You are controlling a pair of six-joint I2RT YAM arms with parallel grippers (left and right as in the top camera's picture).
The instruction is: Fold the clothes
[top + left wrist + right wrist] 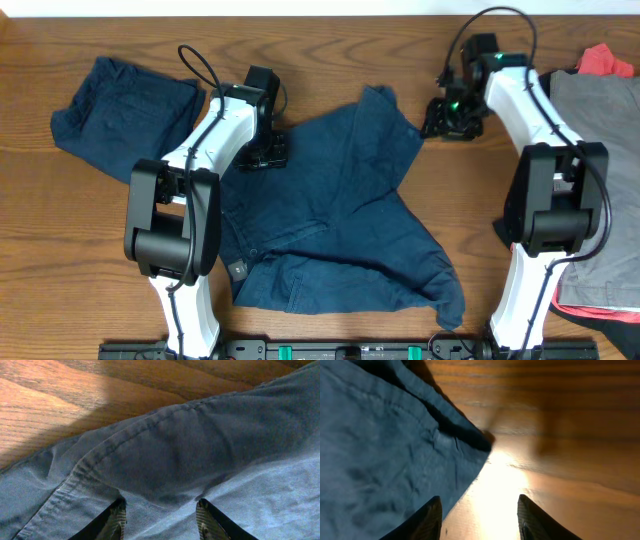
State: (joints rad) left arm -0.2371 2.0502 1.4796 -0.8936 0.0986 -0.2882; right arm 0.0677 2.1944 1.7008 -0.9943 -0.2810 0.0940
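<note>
The navy garment's top is bunched and slanted; next my right hand pulls its loose corner (pixel 413 140) toward the grey garment before folding.
A dark navy blue garment (pixel 340 210) lies spread and rumpled across the middle of the wooden table. My left gripper (pixel 266 152) is open at its upper left edge, fingers (pixel 160 517) apart over the blue fabric (pixel 200 445) with a seam running by. My right gripper (pixel 450 118) is open just right of the garment's upper right corner; in the right wrist view its fingers (pixel 479 520) straddle the cloth's edge (pixel 395 450) and bare table. A second navy piece (pixel 120 105) lies folded at the far left.
A grey garment (pixel 600 150) with a red piece (pixel 608 62) behind it and a black edge (pixel 600 315) below lies stacked at the right edge of the table. Bare wood (pixel 480 200) lies between the spread garment and that stack.
</note>
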